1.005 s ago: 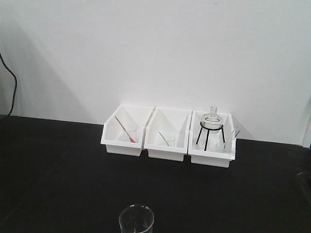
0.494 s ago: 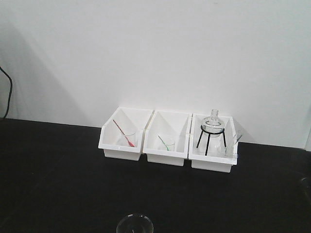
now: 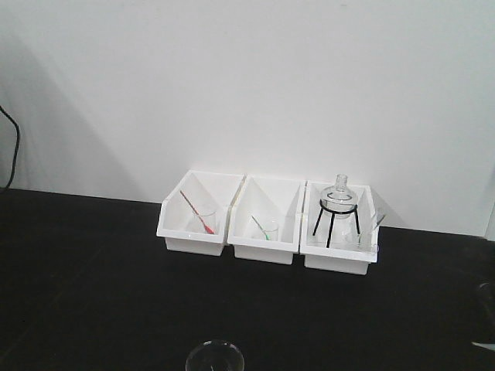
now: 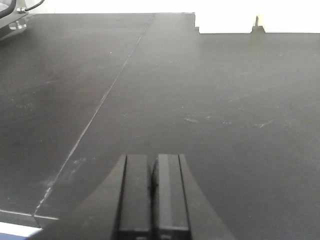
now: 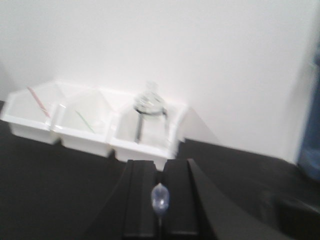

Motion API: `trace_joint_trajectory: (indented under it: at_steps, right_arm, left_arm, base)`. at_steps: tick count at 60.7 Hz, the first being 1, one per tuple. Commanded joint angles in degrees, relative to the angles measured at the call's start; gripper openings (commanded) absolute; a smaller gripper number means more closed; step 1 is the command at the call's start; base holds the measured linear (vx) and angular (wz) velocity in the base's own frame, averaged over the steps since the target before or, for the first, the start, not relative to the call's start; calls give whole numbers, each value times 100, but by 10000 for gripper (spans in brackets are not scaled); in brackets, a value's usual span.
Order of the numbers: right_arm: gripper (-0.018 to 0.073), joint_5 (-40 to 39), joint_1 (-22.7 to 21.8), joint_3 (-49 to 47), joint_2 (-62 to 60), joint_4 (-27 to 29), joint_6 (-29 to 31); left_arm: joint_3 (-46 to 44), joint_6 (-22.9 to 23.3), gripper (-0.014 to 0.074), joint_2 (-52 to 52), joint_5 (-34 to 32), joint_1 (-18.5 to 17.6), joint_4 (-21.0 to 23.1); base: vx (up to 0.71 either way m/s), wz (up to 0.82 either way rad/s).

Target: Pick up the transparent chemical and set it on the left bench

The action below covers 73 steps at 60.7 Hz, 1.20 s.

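Note:
The robot's right gripper will release the transparent dropper inside the glass beaker (image 3: 235, 366), leaning on the beaker's rim.
In the right wrist view my right gripper (image 5: 159, 175) is shut on a small transparent dropper bulb (image 5: 160, 196) that sticks up between the fingers. It is held above a black countertop (image 5: 60, 190), short of three white bins. My left gripper (image 4: 152, 160) is shut and empty, low over a matte black countertop (image 4: 210, 100) with a thin seam. A strip of blue cabinet front is in view below the countertop's edge in the left wrist view, but no wall socket, and I cannot tell whether this is the left bench. Neither gripper shows clearly in the front view.
Three white bins stand against the white wall. The left bin (image 3: 174, 232) holds a red-tipped dropper. The middle bin (image 3: 255, 249) holds a green-tipped one. The right bin (image 3: 332, 259) holds a glass flask (image 3: 339, 193) on a black tripod. A glass beaker rim (image 3: 214, 357) shows at the bottom edge.
A second ago the front view shifted: the bins slid slightly down and the beaker sank lower in frame. Since half a second ago almost nothing has moved.

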<state>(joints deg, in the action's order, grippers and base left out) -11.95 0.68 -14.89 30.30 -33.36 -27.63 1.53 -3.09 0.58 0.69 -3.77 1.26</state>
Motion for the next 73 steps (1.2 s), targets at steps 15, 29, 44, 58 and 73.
trace_joint_trajectory:
  at_steps: [15,29,44,58,73]
  right_arm:
    - [-4,-2950,-15,-1498,2170,-2031,-2047]
    - [-1,-2563,822,-2679,3289,-3251,-3032]
    - [-1,-511,2863,-3459,4290,-3253,-2898]
    - [-1,-443,3453,-3728,5088,-3299,-2760]
    - [84,-240,3461,-3728,5718,-3299,-2589]
  left_arm:
    - [93,45,-3,110,-449,-10,4]
    - [93,45,-3,110,-449,-10,4]
    - [93,45,-3,110,-449,-10,4]
    - [93,45,-3,110,-449,-10,4]
    - [93,45,-3,110,-449,-10,4]
  base:
    - [0,0]
    - [0,0]
    - [0,0]
    - [0,0]
    - [0,0]
